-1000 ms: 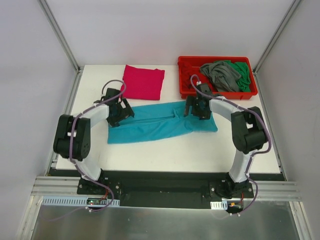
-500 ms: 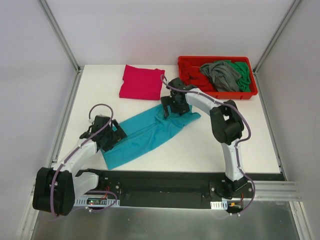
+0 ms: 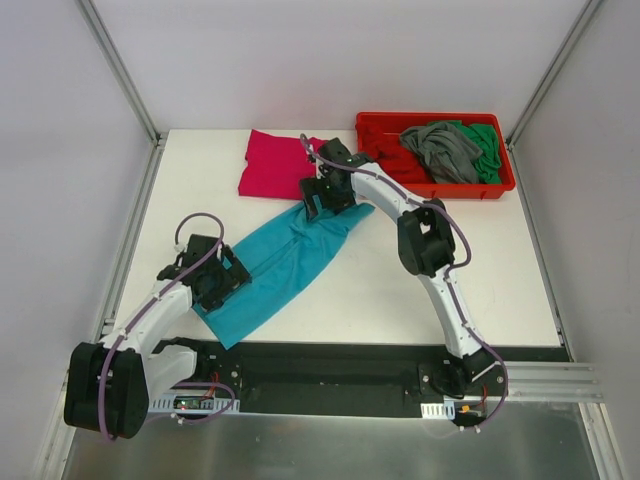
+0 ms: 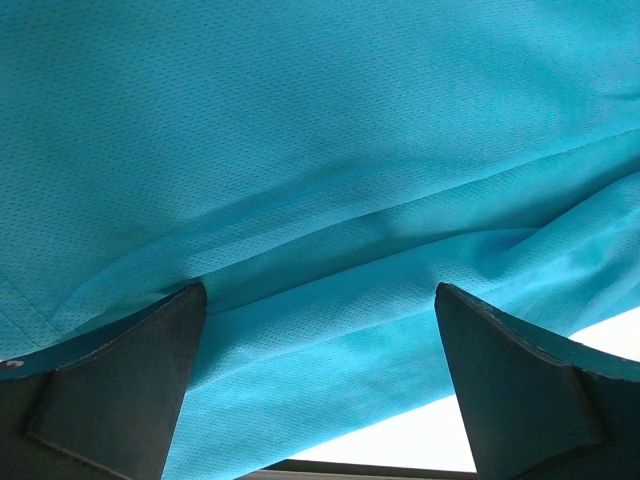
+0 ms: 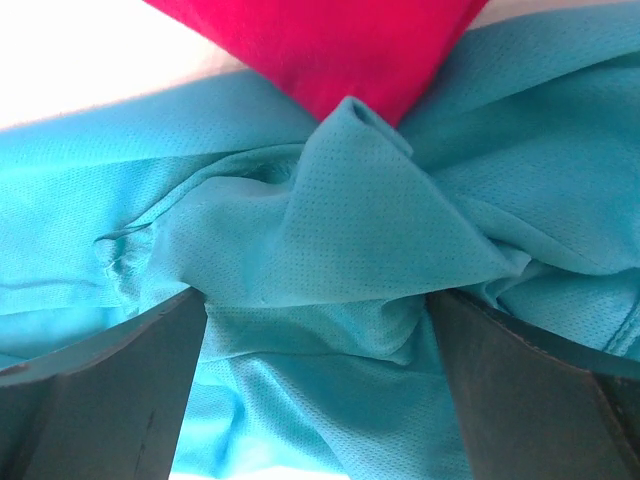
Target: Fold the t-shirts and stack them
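Note:
The teal-blue t-shirt's near end has an outer corner (image 3: 197,308), the corner farther from the black bar. My left gripper closes on it next.
The teal-blue t-shirt (image 3: 285,262) lies as a long diagonal band from the front left to the middle back. My left gripper (image 3: 216,281) is at its lower left end. In the left wrist view its jaws stand wide apart (image 4: 315,290) with the teal cloth (image 4: 320,150) spread between the tips. My right gripper (image 3: 325,194) is at the shirt's upper end, jaws also apart (image 5: 315,295) over bunched teal cloth (image 5: 340,230). The folded magenta-pink t-shirt (image 3: 277,164) lies at the back and touches that bunched end; it also shows in the right wrist view (image 5: 320,40).
A red tray (image 3: 505,184) at the back right holds a heap of grey (image 3: 440,148), green (image 3: 487,140) and red (image 3: 400,166) shirts. The white table (image 3: 420,290) has metal rails at its sides and a black bar along the near edge.
The teal shirt has swung from lying across the table to a diagonal. My right gripper moved left and back to the pink shirt's corner. My left gripper drew back toward the front left.

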`<state>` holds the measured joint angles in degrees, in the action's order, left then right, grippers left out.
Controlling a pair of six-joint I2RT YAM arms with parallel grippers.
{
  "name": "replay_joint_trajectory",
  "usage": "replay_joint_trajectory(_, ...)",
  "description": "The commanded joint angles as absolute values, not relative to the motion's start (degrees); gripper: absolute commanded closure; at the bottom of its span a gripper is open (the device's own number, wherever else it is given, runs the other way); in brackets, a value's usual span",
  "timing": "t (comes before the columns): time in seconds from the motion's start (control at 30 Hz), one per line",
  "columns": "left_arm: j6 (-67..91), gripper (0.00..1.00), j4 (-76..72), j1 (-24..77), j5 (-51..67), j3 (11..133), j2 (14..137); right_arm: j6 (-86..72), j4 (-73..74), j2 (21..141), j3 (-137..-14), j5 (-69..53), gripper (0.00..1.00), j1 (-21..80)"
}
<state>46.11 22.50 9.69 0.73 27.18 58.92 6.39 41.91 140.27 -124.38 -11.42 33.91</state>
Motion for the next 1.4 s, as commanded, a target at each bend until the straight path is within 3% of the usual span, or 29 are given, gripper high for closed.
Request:
replay_joint_trajectory(0.0, 46.4, 0.01, 30.5, 9.1, -3.5, 27.2, 57.6, 7.8, 45.9, 144.9, -127.9, -9.0, 0.04, 34.3)
replay_joint_trajectory(0.3, 45.8, 0.01, 30.7, 9.0, -4.1, 29.3, 60.7, 13.4, 46.0, 143.8, -126.6, -4.2, 0.04, 28.0)
replay_joint_trajectory(0.53, 43.8, 0.01, 25.5, 9.1, 4.9, 31.5, 63.5, 16.9, 43.7, 143.4, -126.0, -5.0, 0.04, 26.1)
replay_joint_trajectory(0.77, 43.2, 0.01, 24.6, 9.2, 5.6, 33.5, 62.6, 17.7, 43.4, 141.4, -125.4, -2.9, 0.04, 25.1)
replay_joint_trajectory(0.9, 41.7, 0.01, 26.5, 9.2, 0.9, 36.9, 60.6, 19.0, 43.4, 137.9, -125.2, -5.6, 0.04, 26.7)
replay_joint_trajectory(1.2, 45.1, 0.01, 36.7, 5.0, -14.4, 39.8, 58.1, 21.9, 44.9, 126.5, -123.8, 2.0, 0.04, 35.8)
replay_joint_trajectory(1.37, 48.8, 0.01, 38.1, 1.1, -17.4, 36.1, 57.8, 15.4, 40.0, 115.4, -109.2, 0.6, 0.04, 42.5)
